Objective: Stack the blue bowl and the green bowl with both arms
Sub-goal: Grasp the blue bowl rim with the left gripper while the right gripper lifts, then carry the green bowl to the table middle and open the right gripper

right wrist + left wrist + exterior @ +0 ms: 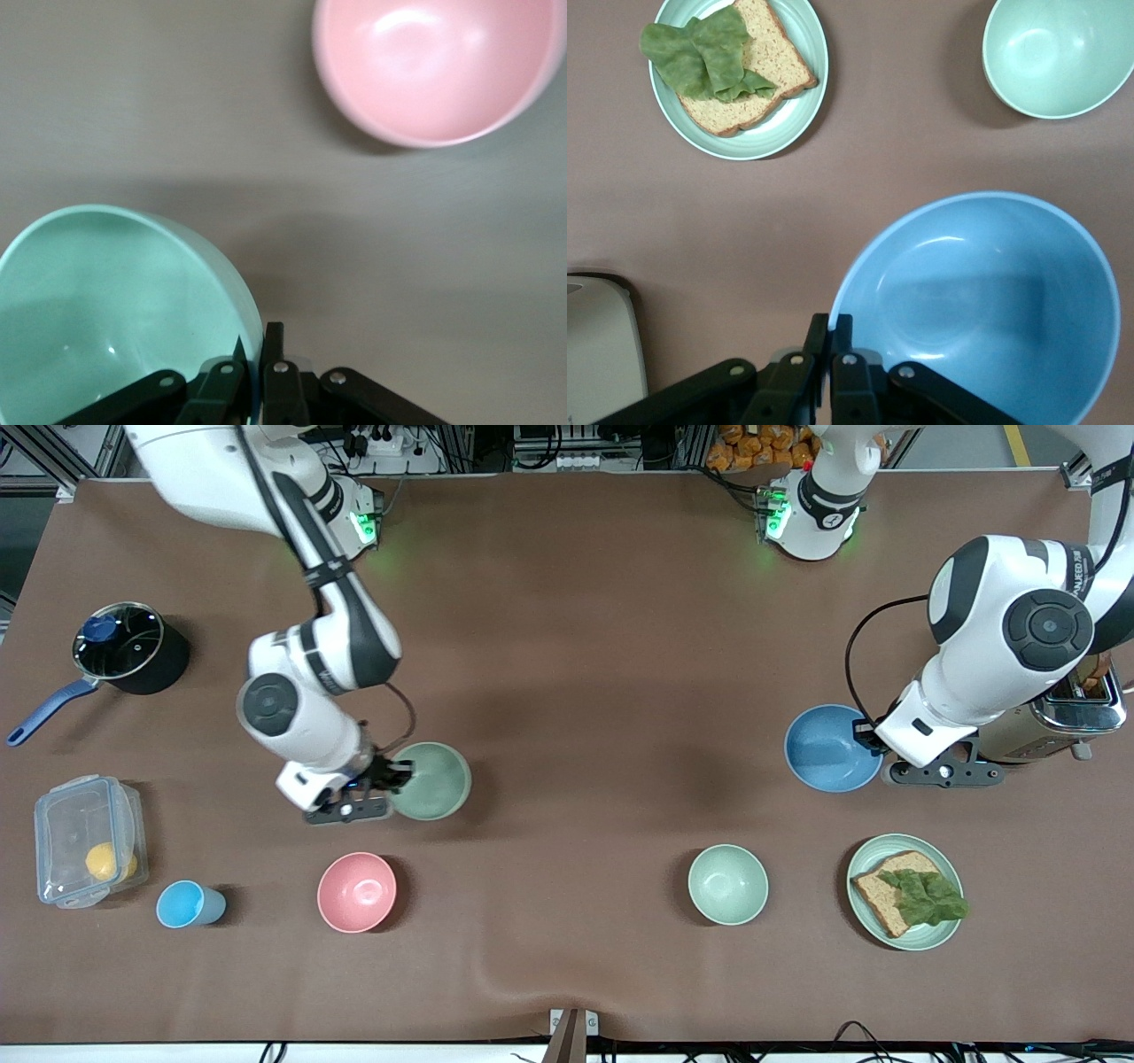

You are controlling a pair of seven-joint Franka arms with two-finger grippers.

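Observation:
My right gripper is to put the green bowl down on the open table (597,790) between the pink and blue bowls. The green bowl is now clamped in that gripper.
The blue bowl (828,748) sits toward the left arm's end of the table, beside the toaster. My left gripper (866,733) is shut on its rim, one finger inside and one outside; the left wrist view shows the rim of this blue bowl (992,301) pinched in that gripper (831,332). The sage green bowl (434,779) is toward the right arm's end. My right gripper (394,773) is shut on its rim, which the right wrist view shows as the green bowl (106,310) clamped by the gripper (257,347). Whether either bowl is off the table I cannot tell.
A pink bowl (356,892) lies nearer the camera than the green bowl. A pale mint bowl (727,884) and a plate (948,934) with bread lie nearer than the blue bowl. Toaster (1063,717), light-blue cup (186,904), clear container (87,852) and pot (128,646) stand toward the ends.

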